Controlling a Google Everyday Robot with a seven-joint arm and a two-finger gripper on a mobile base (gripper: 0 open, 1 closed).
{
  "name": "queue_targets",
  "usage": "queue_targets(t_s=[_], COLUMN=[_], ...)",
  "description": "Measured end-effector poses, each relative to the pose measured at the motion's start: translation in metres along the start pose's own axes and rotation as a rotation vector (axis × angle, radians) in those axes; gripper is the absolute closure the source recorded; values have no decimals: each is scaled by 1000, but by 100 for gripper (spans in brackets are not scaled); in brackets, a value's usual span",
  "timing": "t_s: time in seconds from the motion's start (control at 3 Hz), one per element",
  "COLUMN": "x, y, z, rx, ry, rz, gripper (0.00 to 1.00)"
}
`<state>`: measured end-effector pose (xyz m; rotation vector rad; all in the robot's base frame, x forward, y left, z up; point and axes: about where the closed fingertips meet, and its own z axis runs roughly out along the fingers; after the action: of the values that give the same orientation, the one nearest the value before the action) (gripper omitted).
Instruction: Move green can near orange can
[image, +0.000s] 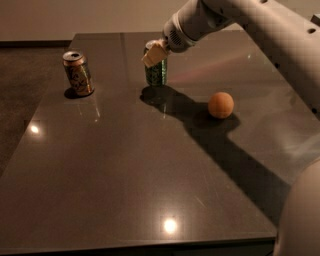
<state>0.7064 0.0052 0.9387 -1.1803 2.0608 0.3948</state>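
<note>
The robot's gripper should release the green can against the orange can, on the side facing the ball (97, 94).
The green can (157, 75) is held upright just above the back middle of the dark table (125, 170), dark green with a silver rim. My gripper (156, 52) reaches in from the upper right and is shut on the can's top; one cream finger (153, 55) shows on its left side. The orange can (78, 73), orange-gold with mottled markings and a silver top, stands upright at the back left, about a hand's width or more left of the green can.
A round orange ball (220, 105) lies right of the green can. My pale arm (260, 35) crosses the upper right and casts a long shadow over the table's right half. The table's front edge runs along the bottom.
</note>
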Motion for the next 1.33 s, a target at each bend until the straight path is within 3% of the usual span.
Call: queue_targets(t_s=[0.33, 0.67, 1.33], x=[-42, -66, -83], y=[22, 40, 85], z=[9, 26, 68], rx=[-45, -93, -208], ry=[-25, -32, -15], rz=[-94, -153, -241], gripper=[100, 100, 100])
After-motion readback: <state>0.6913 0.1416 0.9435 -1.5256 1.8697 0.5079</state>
